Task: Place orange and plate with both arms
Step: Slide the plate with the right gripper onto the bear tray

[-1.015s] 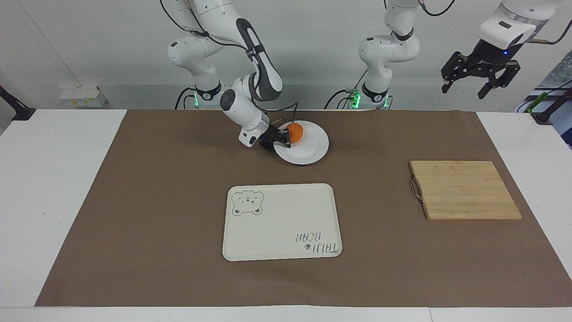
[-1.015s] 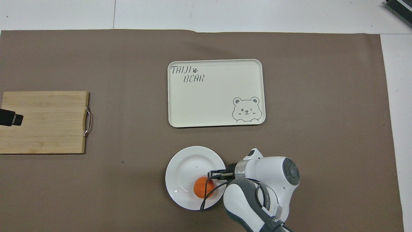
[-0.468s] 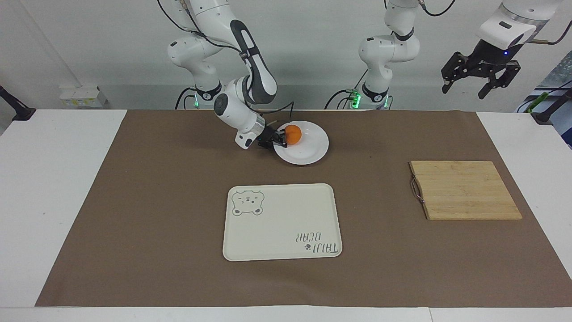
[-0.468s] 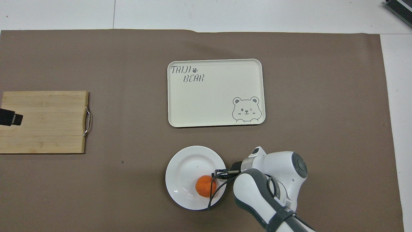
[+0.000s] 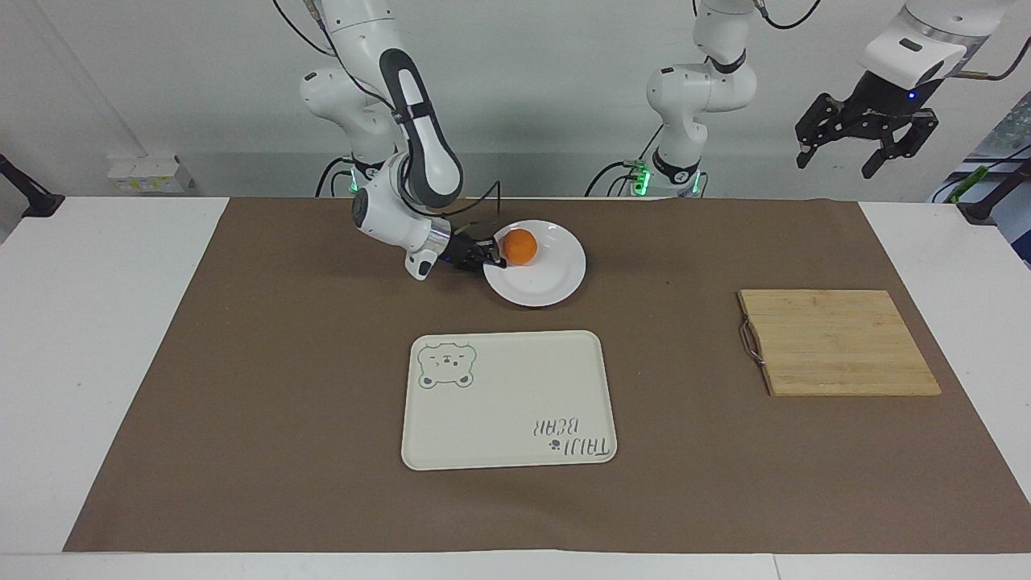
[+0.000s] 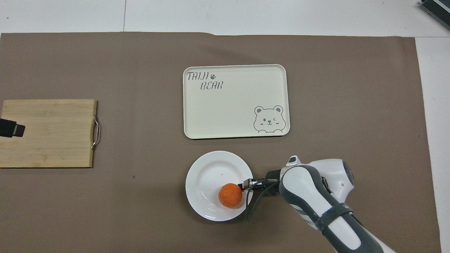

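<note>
Next, the right gripper releases the white plate on the cream tray (image 6: pixel 233 100) between its lettering and the bear drawing.
The white plate (image 5: pixel 549 278) lies on the brown mat near the robots, with the orange (image 5: pixel 520 246) resting in it at the edge toward the right arm's end. My right gripper (image 5: pixel 491 260) reaches in low from that end and is shut on the plate's rim beside the orange. In the overhead view the plate (image 6: pixel 210 172), the orange (image 6: pixel 230 195) and the right gripper (image 6: pixel 246 184) show the same grip. My left gripper (image 5: pixel 867 151) waits open, high over the left arm's end of the table; only its tip (image 6: pixel 11 128) shows in the overhead view.
A cream bear tray (image 5: pixel 507 399) lies mid-table, farther from the robots than the plate. A wooden cutting board (image 5: pixel 838 342) with a metal handle lies toward the left arm's end. The brown mat (image 5: pixel 266 387) covers most of the table.
The right gripper has drawn the plate, with the orange in it, a little toward the right arm's end and away from the robots. The right arm's elbow swung outward. The left arm has not moved.
</note>
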